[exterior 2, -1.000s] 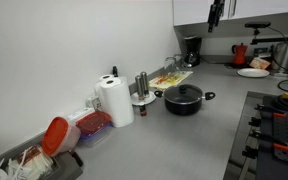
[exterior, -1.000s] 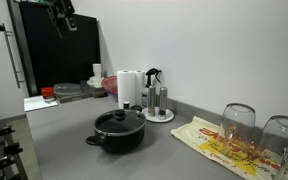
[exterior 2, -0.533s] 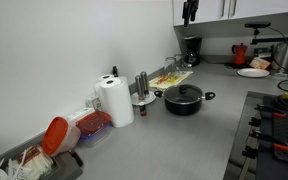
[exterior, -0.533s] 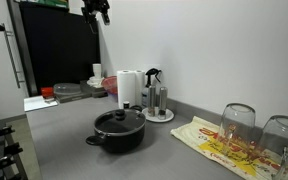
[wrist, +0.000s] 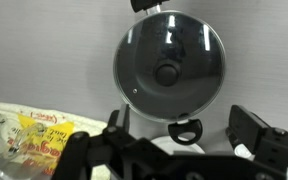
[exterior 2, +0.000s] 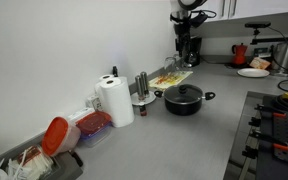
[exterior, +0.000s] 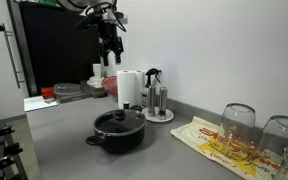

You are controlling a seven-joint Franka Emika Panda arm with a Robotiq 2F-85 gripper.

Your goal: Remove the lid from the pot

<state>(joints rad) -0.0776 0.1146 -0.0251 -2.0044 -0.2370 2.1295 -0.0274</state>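
Next, I lower my gripper to the lid's black knob [exterior: 120, 115] [wrist: 166, 75] and close it there, because lifting the knob takes the lid off the pot.
The black pot [exterior: 119, 134] stands on the grey counter, with the dark glass lid [exterior: 119, 121] and its black knob [exterior: 121, 113] on it. Both also show in an exterior view: pot [exterior 2: 184, 100], lid [exterior 2: 184, 91]. My gripper [exterior: 110, 52] hangs high in the air, up and behind the pot, and shows in an exterior view too [exterior 2: 187, 45]. In the wrist view the lid [wrist: 169, 60] with its knob [wrist: 168, 72] lies below, one pot handle [wrist: 184, 130] toward me. My gripper [wrist: 183, 124] is open and empty, its fingers [wrist: 252, 128] spread wide.
A paper towel roll [exterior: 130, 88] and steel canisters [exterior: 157, 100] stand behind the pot. A yellow printed dish towel [exterior: 219, 145] and upturned glasses [exterior: 238, 122] are near it. Red-lidded containers [exterior 2: 62, 133] and the robot's black stand [exterior 2: 274, 130] are in view.
The arm has come down from the top of the view and moved toward the space above the pot. The pot and lid have not moved.
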